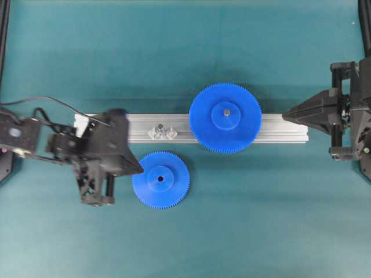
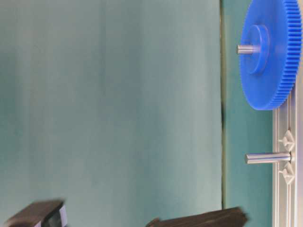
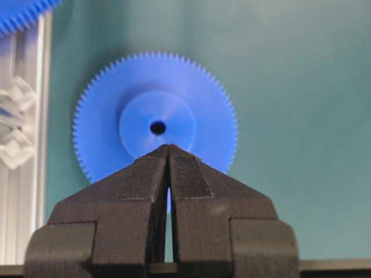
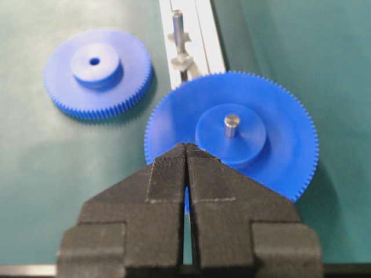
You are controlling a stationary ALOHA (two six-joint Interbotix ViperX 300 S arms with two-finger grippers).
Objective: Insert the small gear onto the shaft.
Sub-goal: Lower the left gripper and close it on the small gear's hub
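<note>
The small gear has a raised hub [image 1: 160, 179] [image 3: 157, 124] around its centre hole. Next, my left gripper closes on that hub.
The small gear [image 1: 160, 179] lies flat on the teal mat just in front of the aluminium rail, its hub and centre hole up; it also shows in the left wrist view [image 3: 155, 124] and the right wrist view [image 4: 97, 72]. The shaft [image 1: 160, 127] stands bare on the rail between two shiny fittings, seen from the side as a silvery pin [image 2: 267, 158]. My left gripper [image 1: 138, 169] is shut and empty, its tip [image 3: 168, 146] just left of the small gear's rim. My right gripper [image 1: 285, 117] is shut and empty at the rail's right end [image 4: 186, 145].
The larger blue gear [image 1: 225, 117] sits on its own pin on the aluminium rail [image 1: 284, 128], right of the shaft. The rail runs across the mat's middle. A black frame [image 1: 3, 35] borders the left and right edges.
</note>
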